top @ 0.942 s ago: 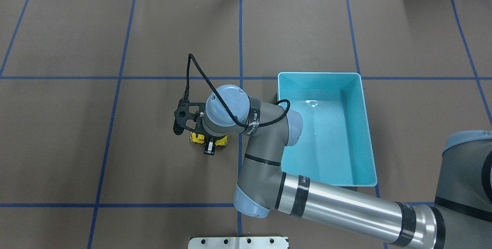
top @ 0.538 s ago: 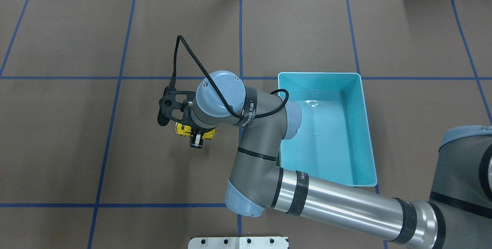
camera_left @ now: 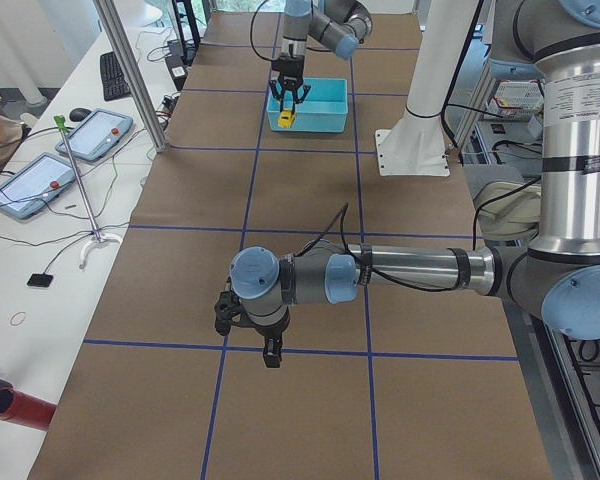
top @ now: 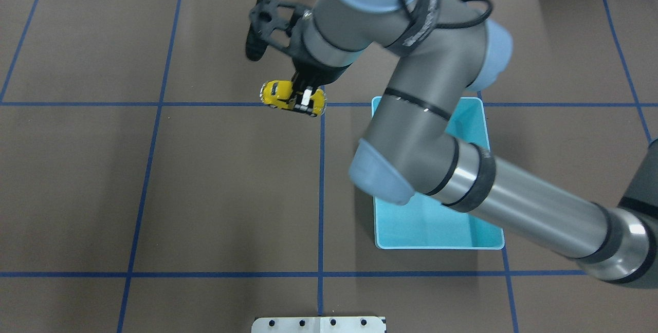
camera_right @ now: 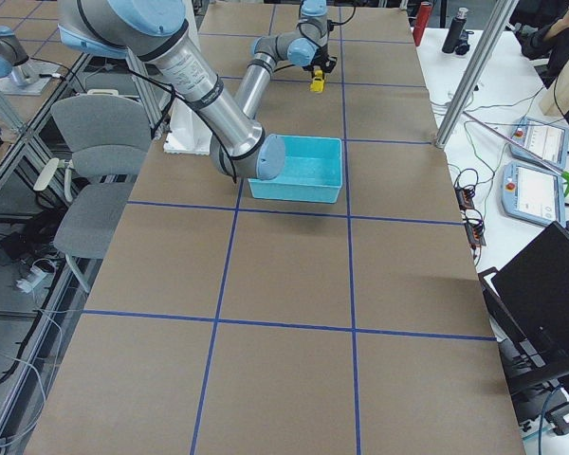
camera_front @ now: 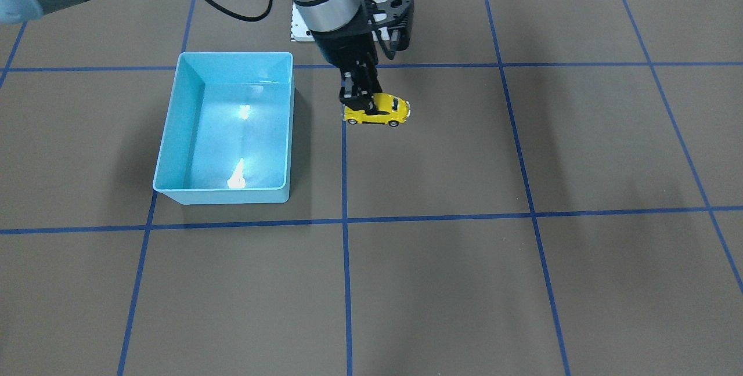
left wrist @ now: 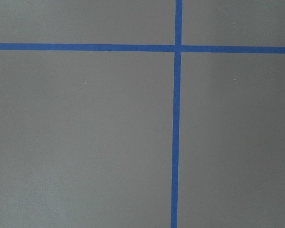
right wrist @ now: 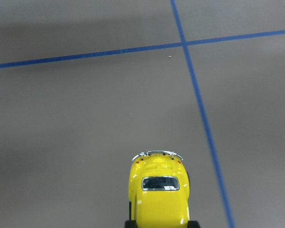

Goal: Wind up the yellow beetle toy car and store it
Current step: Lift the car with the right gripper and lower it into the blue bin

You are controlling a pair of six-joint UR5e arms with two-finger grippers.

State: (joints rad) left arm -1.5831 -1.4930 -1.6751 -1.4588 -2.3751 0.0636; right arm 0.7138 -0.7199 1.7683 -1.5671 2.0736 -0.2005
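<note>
The robot's right gripper will release the yellow beetle toy car on the middle of the light blue bin's bottom (camera_front: 233, 143). The car still hangs above the brown table.
The yellow beetle toy car (top: 280, 94) is held in the air by my right gripper (top: 304, 99), whose fingers are shut on its sides. The car is level and hangs well above the brown table. It also shows in the front-facing view (camera_front: 380, 110) and in the right wrist view (right wrist: 159, 194), seen from behind. The light blue bin (top: 437, 244) stands on the table to the car's right in the overhead view and looks empty (camera_front: 226, 196). My left gripper (camera_left: 267, 352) shows only in the exterior left view, well above the table; I cannot tell its state.
The table is covered with brown paper marked by blue tape lines (top: 321, 194). A metal base plate (top: 318, 325) sits at the near edge. The right arm's forearm (top: 514, 204) crosses over part of the bin. The left wrist view shows only bare table (left wrist: 85, 142).
My right gripper has risen from the table with the car in it and moved toward the far side. The arm's forearm now hangs over the bin.
</note>
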